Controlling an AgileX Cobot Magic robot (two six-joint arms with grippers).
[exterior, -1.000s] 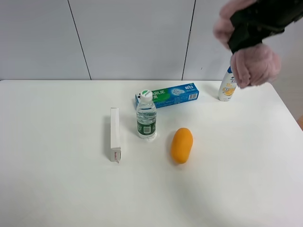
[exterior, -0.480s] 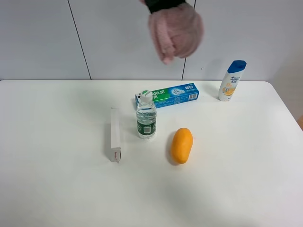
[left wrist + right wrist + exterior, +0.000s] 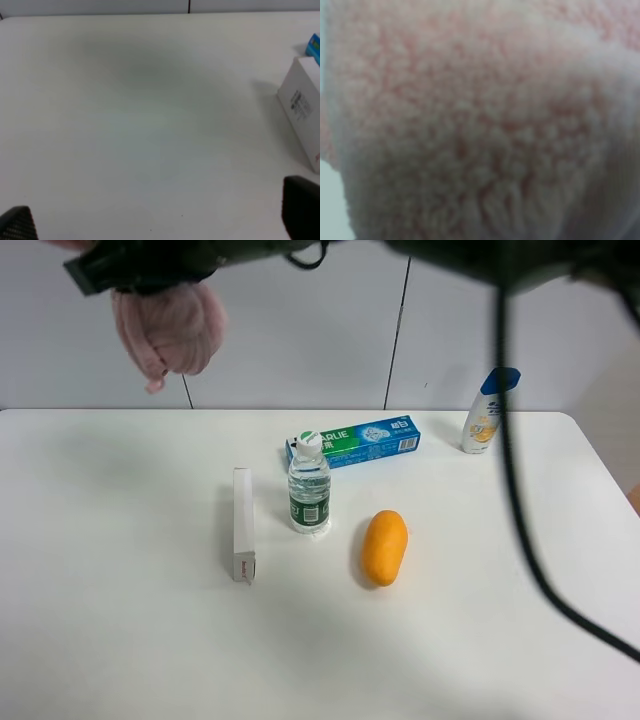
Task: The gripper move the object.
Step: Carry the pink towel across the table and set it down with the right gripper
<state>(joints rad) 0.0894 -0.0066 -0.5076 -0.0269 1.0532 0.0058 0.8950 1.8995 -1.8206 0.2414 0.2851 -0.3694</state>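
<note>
My right gripper is to let go of the pink towel bundle on the table, across the white carton from the water bottle (image 3: 120, 515).
The pink fuzzy towel bundle (image 3: 170, 330) hangs high above the table's far left, held by my right gripper (image 3: 140, 268), whose black arm reaches across the top of the exterior view from the right. The towel's pink pile (image 3: 470, 120) fills the right wrist view, so the jaws themselves are hidden there. My left gripper (image 3: 160, 220) is open and empty; its two dark fingertips (image 3: 302, 205) show far apart over bare white table (image 3: 150, 100). It does not show in the exterior view.
On the white table (image 3: 120, 620) lie a white carton (image 3: 242, 523), a water bottle (image 3: 309, 485), a blue-green toothpaste box (image 3: 355, 441), an orange oval fruit (image 3: 384, 547) and a shampoo bottle (image 3: 485, 410). A black cable (image 3: 515, 490) hangs across the right.
The right arm has swept the pink towel from the far right, across the top middle, to the far left, staying high above the table. The table items have not moved.
</note>
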